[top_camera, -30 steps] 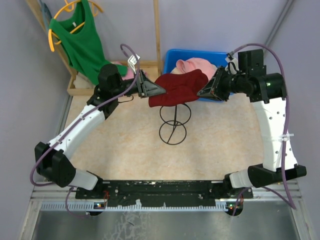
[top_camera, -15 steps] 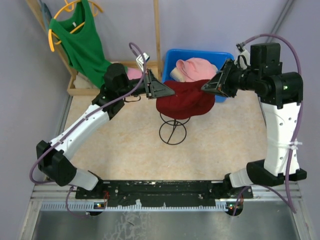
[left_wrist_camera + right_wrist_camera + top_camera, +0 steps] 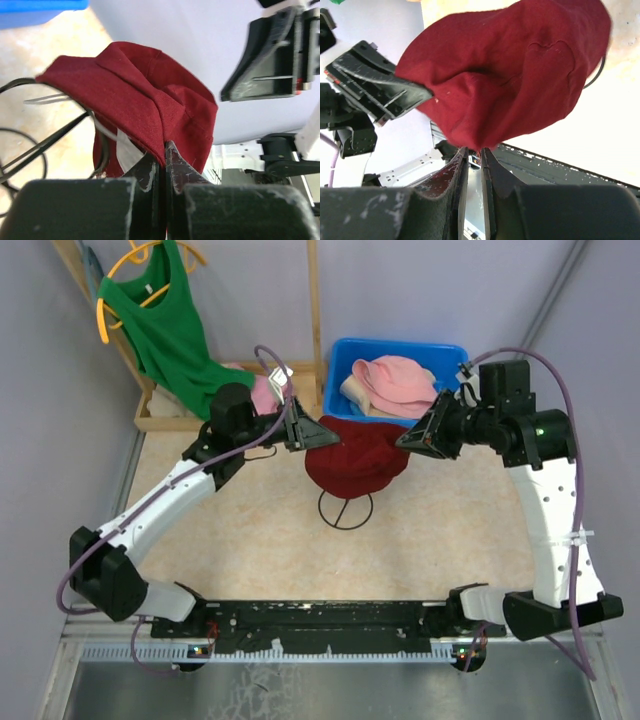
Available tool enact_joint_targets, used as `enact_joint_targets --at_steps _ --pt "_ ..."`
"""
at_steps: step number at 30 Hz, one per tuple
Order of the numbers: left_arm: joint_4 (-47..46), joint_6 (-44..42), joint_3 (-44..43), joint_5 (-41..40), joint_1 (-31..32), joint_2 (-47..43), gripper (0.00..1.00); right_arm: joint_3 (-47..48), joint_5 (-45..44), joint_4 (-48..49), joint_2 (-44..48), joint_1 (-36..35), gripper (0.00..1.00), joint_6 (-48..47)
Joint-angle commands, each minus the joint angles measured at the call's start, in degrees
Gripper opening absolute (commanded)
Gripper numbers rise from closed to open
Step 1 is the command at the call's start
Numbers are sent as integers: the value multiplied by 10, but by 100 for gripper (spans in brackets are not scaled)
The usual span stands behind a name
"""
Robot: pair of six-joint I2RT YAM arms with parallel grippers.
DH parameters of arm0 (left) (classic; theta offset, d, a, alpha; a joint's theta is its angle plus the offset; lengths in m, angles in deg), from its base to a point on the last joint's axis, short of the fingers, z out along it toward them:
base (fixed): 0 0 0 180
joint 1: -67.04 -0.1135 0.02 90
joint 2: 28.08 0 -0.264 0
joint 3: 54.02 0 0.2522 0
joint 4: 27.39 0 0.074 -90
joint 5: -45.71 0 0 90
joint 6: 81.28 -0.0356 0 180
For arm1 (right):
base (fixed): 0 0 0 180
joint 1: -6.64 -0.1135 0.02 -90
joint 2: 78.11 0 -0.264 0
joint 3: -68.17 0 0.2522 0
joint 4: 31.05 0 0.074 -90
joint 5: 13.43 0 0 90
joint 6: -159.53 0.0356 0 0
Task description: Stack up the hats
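Observation:
My left gripper will let go of the dark red hat so that it rests over the top of the black wire stand (image 3: 325, 472).
The dark red hat (image 3: 357, 462) hangs over the top of a black wire stand (image 3: 345, 508) at mid-table. My left gripper (image 3: 328, 433) is shut on its left brim, and the fabric is pinched between the fingertips in the left wrist view (image 3: 164, 149). My right gripper (image 3: 404, 441) is shut on its right edge (image 3: 510, 65), with the jaws a narrow slit apart at the fabric (image 3: 475, 151). A pink hat (image 3: 398, 378) lies on a beige hat (image 3: 352, 393) in the blue bin (image 3: 445, 352). The blue hat is out of view.
A green sleeveless shirt (image 3: 160, 325) hangs on a yellow hanger at the back left. A bright pink cloth (image 3: 263, 395) lies in a wooden tray (image 3: 160, 422) behind my left arm. A wooden post (image 3: 315, 300) stands beside the bin.
Both grippers have carried the dark red hat from in front of the bin toward the near side and down onto the wire stand, which it now covers.

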Motion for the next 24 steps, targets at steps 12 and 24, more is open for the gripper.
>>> enact_joint_targets --at_steps 12,24 --pt "-98 -40 103 -8 -143 6 0 -39 -17 147 -16 -28 44 -6" --pt "-225 2 228 28 -160 37 0 -301 94 338 108 67 61 20"
